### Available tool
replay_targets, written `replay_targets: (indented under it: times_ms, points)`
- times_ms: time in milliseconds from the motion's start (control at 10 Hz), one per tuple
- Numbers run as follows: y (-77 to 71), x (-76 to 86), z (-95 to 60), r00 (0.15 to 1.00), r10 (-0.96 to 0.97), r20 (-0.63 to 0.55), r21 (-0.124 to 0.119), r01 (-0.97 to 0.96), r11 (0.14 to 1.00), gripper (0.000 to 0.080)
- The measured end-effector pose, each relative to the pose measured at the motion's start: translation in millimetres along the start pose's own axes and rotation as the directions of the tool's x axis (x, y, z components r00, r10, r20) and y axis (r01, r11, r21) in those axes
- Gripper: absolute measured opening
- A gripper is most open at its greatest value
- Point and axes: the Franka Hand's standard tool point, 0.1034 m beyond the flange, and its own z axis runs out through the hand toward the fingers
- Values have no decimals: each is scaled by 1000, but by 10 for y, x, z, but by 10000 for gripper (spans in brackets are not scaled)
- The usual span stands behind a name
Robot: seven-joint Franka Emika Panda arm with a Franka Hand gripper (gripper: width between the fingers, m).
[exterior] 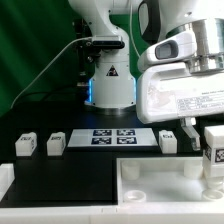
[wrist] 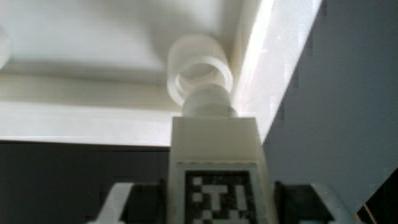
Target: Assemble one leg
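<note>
Next, my gripper lets go of the white leg, standing upright in the tabletop's corner hole [exterior: 212,194] [wrist: 208,76] just below the leg's peg.
My gripper [exterior: 213,152] is at the exterior view's right, shut on a white leg [exterior: 213,158] with a black-and-white tag, held upright over the right part of the white tabletop [exterior: 150,180]. In the wrist view the leg [wrist: 217,150] stands between my fingers [wrist: 134,200], its peg end pointing at a corner hole [wrist: 201,75] in the tabletop [wrist: 89,90]. Whether the peg touches the hole I cannot tell. Three more legs [exterior: 24,146] [exterior: 55,144] [exterior: 168,140] lie on the black table behind the tabletop.
The marker board [exterior: 111,137] lies flat in the middle of the table, between the loose legs. The robot base [exterior: 110,85] stands behind it. A white edge [exterior: 5,180] shows at the front on the exterior view's left.
</note>
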Motion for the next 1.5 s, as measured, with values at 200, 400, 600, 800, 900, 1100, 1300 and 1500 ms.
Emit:
replay_targets:
  times_ms: [200, 400, 600, 800, 900, 1100, 1300, 1500]
  points:
    - [9, -41, 67, 1000, -3, 1, 0, 3, 1000, 291]
    - [7, -46, 111, 1000, -4, -11, 0, 4, 1000, 291]
    - [10, -81, 158, 1000, -3, -9, 0, 3, 1000, 291]
    - [23, -80, 191, 1000, -1, -29, -1, 1, 1000, 291]
    - [28, -99, 218, 999, 2, -36, -2, -3, 1000, 291]
    - [18, -109, 219, 997, 12, -76, -13, -13, 1000, 291]
    - [7, -111, 218, 996, 29, -81, -35, -32, 999, 292]
    - [4, -108, 217, 997, 18, -80, -45, -21, 999, 292]
